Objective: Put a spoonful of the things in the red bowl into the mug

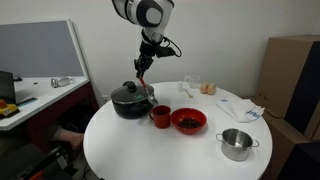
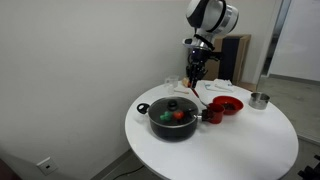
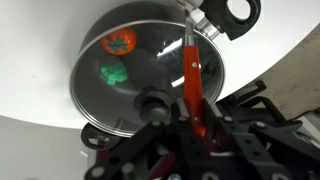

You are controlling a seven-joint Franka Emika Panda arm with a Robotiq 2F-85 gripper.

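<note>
My gripper is to let go of the red spoon in the red bowl (image 1: pixel 184 113). The spoon's handle will lean over the bowl's back rim.
The red bowl (image 1: pixel 188 121) holds dark contents and sits on the round white table (image 1: pixel 150 155), also in an exterior view (image 2: pixel 229 105). The red mug (image 1: pixel 160 116) stands next to it, between bowl and black pot (image 1: pixel 130 101); it also shows in an exterior view (image 2: pixel 212 115). My gripper (image 1: pixel 144 66) is above the pot, left of the mug, shut on a red-handled spoon (image 3: pixel 192 75). The spoon hangs down over the pot's glass lid (image 3: pixel 140 60). In the wrist view the jaws (image 3: pixel 196 118) clamp the handle. The gripper also shows in an exterior view (image 2: pixel 196 68).
A red and a green item lie under the lid (image 3: pixel 118 42). A small steel pot (image 1: pixel 237 143) stands near the table edge. Small items and cloths (image 1: pixel 208 88) lie at the back. A desk (image 1: pixel 35 95) and cardboard box (image 1: pixel 295 80) flank the table.
</note>
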